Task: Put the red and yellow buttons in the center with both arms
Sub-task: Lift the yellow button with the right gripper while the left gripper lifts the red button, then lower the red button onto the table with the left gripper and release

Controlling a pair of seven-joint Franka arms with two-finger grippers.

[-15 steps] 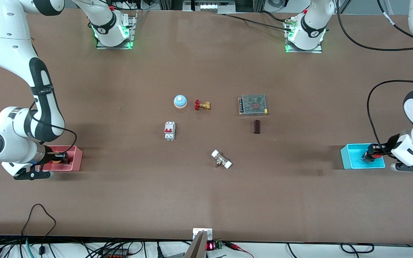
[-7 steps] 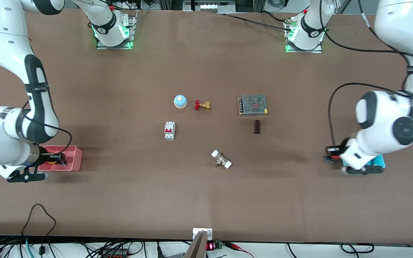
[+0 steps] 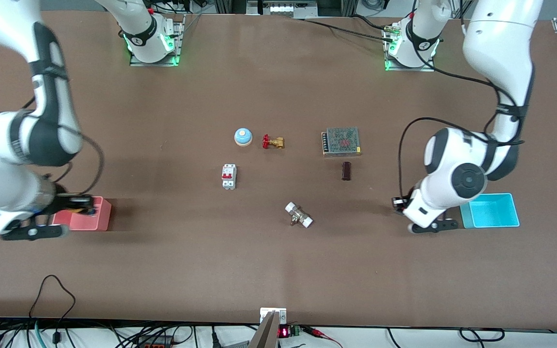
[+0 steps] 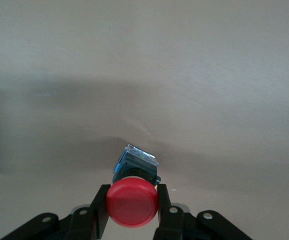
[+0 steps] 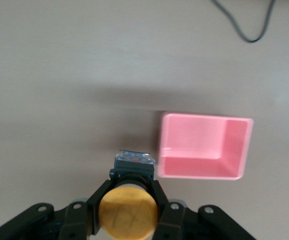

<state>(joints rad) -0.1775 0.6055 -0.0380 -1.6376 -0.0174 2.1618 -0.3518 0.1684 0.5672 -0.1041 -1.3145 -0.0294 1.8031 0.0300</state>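
Note:
The robot's right gripper should release the orange-yellow button on the tabletop [image 3: 197, 194] beside the white breaker, toward the pink bin.
My left gripper [image 3: 396, 203] is shut on the red button [image 4: 132, 204], its fingers on either side of the round red cap. It holds the button up over bare brown tabletop [image 4: 184, 75], just outside the cyan bin [image 3: 491, 195] on the side toward the table's middle. My right gripper [image 3: 87, 207] is shut on the orange-yellow button [image 5: 128, 212] and holds it in the air by the edge of the pink bin [image 3: 100, 221]. In the right wrist view the pink bin [image 5: 234, 150] has nothing in it.
In the middle of the table lie a blue-and-cream bell [image 3: 242, 137], a brass valve with a red handwheel [image 3: 272, 142], a white breaker [image 3: 228, 176], a mesh-topped power supply [image 3: 341, 141], a dark cylinder [image 3: 346, 170] and a white-ended fitting [image 3: 299, 215].
The left gripper has carried the red button from above the cyan bin toward the table's middle. The right gripper has risen from inside the pink bin with the yellow button.

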